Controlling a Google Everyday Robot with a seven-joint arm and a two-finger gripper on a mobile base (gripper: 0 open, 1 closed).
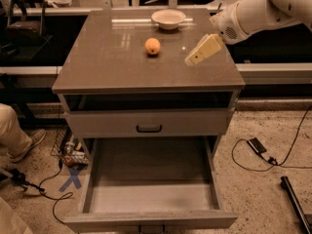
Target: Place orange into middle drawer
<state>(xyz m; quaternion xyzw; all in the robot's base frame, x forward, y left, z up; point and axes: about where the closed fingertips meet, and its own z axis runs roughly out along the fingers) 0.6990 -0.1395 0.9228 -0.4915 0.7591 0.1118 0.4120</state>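
Observation:
The orange in front of the white bowl is next, so next my gripper goes to it and closes on the orange's side (156, 47) nearest the white arm.
The orange (152, 46) sits on the brown top of the cabinet (107, 67), a little behind its middle. The middle drawer (151, 179) is pulled wide open below, and its grey floor is bare. My gripper (194, 59) hangs on the white arm (253, 13) that reaches in from the right. It is above the cabinet top, to the right of the orange and apart from it, and it holds nothing.
A shallow white bowl (168, 18) stands at the back of the top. The drawer with the black handle (148, 128) above the open one is shut. A person's leg and shoe (14, 135) are at the left. Cables and a black device (257, 146) lie on the floor.

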